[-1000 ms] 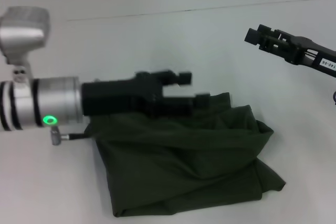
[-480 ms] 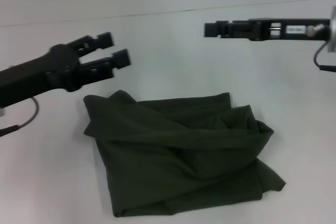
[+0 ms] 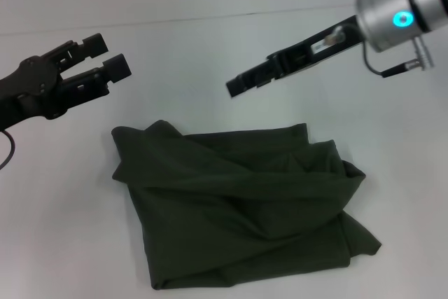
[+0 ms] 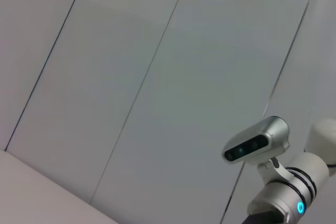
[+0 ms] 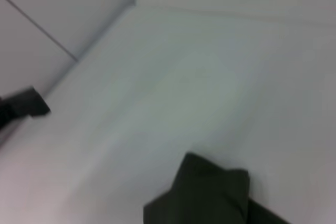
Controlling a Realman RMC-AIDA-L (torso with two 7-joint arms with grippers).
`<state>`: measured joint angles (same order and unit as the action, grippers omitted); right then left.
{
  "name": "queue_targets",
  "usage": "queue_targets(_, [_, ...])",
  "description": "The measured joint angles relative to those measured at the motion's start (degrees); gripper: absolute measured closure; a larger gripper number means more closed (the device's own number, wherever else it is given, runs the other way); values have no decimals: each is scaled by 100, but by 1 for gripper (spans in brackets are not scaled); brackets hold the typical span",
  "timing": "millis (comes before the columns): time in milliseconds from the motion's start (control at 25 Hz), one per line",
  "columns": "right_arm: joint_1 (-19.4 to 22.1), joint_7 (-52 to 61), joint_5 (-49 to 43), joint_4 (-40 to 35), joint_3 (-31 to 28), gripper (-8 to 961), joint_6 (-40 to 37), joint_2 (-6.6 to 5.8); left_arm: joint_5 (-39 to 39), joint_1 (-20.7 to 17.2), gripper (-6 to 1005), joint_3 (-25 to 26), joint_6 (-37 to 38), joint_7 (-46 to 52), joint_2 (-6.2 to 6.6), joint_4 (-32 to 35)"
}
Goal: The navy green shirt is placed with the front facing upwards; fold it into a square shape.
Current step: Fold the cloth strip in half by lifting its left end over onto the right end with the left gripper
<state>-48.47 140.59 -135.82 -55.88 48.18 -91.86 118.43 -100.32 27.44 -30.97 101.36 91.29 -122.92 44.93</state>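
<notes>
The robot's right gripper will close on the middle of the top fold's near edge (image 3: pixel 216 191), where it crosses the navy green shirt from side to side.
The navy green shirt (image 3: pixel 238 201) lies on the white table as a rumpled, roughly square folded bundle, with plain green cloth on top. A corner of the shirt (image 5: pixel 210 195) also shows in the right wrist view. My left gripper (image 3: pixel 108 54) hovers above the table beyond the shirt's far left corner, open and holding nothing. My right gripper (image 3: pixel 234 87) reaches in from the upper right and is seen edge-on above the table, just past the shirt's far edge. Neither gripper touches the cloth.
The white table (image 3: pixel 210 61) runs back to a pale wall. Bare tabletop surrounds the shirt on the left, right and far sides. The left wrist view shows wall panels, a corner of the table, and the right arm with its wrist camera (image 4: pixel 257 142).
My left arm has pulled off the shirt and back to the upper left. My right arm has swung in and down toward the middle. The shirt has kept its shape.
</notes>
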Motion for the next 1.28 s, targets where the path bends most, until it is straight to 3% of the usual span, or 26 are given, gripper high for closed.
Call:
queue_targets(280, [-445, 272, -433, -75, 714, 148, -9, 145, -1, -2, 92, 6, 4, -63, -2, -5])
queue_targets(1000, [-770, 228, -221, -2, 2707, 149, 291, 233, 41, -37, 91, 12, -36, -138, -30, -59])
queue_targets(1280, [-855, 272, -229, 63, 2961, 150, 255, 233, 52, -32, 91, 12, -53, -138, -30, -60])
